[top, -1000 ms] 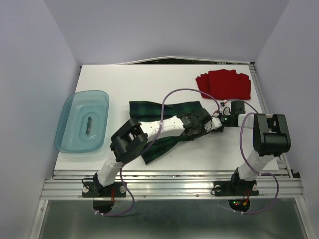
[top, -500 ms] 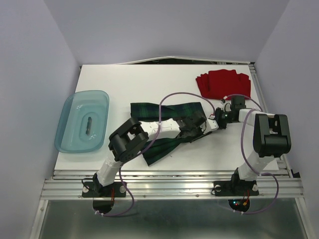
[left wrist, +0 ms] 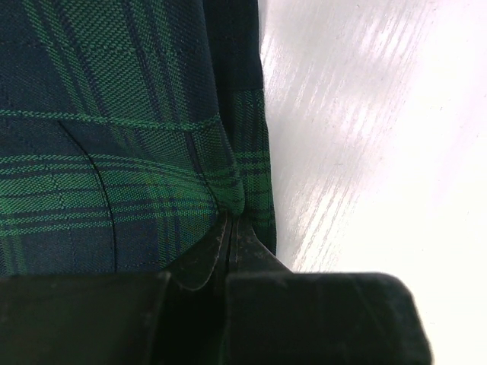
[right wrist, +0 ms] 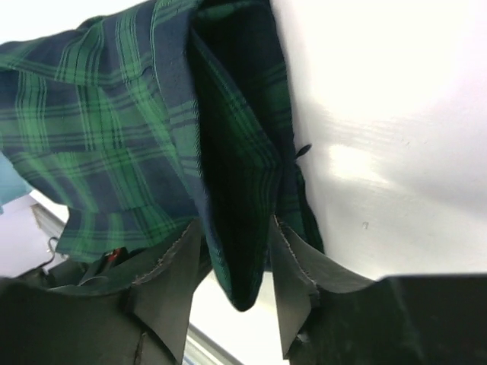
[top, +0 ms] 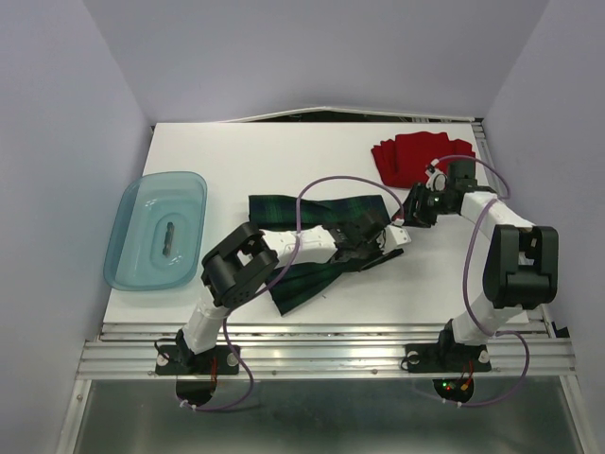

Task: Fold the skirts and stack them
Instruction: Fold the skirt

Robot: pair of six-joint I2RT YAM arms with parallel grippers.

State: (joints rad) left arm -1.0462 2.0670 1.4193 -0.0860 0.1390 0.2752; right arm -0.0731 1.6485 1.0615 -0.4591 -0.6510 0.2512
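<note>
The top fold of the plaid skirt gapes away from the skirt's lower edge, so I should use my right gripper to lay it down and pinch it against that lower edge [right wrist: 303,209].
The plaid skirt [top: 312,241] lies crumpled across the table's middle. The red skirt [top: 423,157] lies folded at the back right. My left gripper [top: 385,242] is at the plaid skirt's right end, shut on a pinched fold of it [left wrist: 234,199], low over the table. My right gripper [top: 406,214] is just behind and to the right, near the red skirt's front edge. In the right wrist view its fingers [right wrist: 171,277] are opening around a fold of the plaid skirt [right wrist: 240,228], lifted off the table.
A translucent teal tub [top: 132,203] with a small dark object [top: 168,236] in it stands at the left. A metal rail [top: 492,184] runs along the table's right edge. Dark cloth [top: 321,116] shows behind the far edge. Purple cables loop over both arms.
My right gripper has moved back, toward the red skirt. My left gripper has barely moved.
</note>
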